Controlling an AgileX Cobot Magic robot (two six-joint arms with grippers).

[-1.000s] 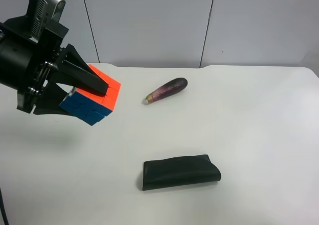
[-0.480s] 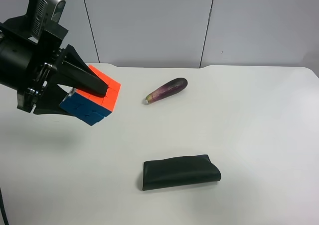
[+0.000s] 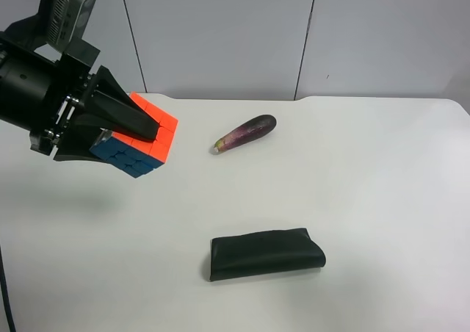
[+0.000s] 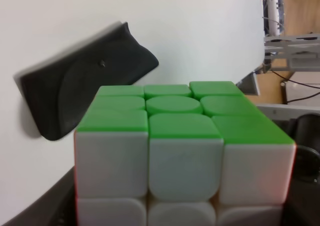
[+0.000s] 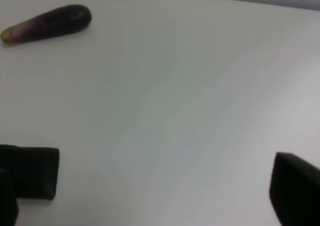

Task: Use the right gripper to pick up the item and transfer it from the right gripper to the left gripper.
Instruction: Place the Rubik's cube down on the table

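Next, I set the puzzle cube down on the bare white table (image 3: 95, 191) to the left of where my left gripper is now, well away from the dark green pouch.
The puzzle cube (image 3: 163, 132), showing orange and blue faces, hangs above the white table at the exterior high view's left. The left gripper (image 3: 132, 145), black with a grey camera box on top, is shut on it. In the left wrist view the cube (image 4: 182, 151) fills the frame with green and white faces, a dark finger (image 4: 52, 208) beside it. The right gripper (image 5: 150, 206) shows only in the right wrist view. Its fingertips (image 5: 296, 193) stand wide apart over bare table, open and empty. It is out of the exterior high view.
A purple eggplant (image 3: 246, 133) lies at the table's back middle and shows in the right wrist view (image 5: 50, 22). A dark green folded pouch (image 3: 266, 253) lies toward the front middle, also seen in the wrist views (image 5: 32, 178) (image 4: 85, 96).
The left gripper has risen slightly with the cube still held. The eggplant and pouch have not moved.
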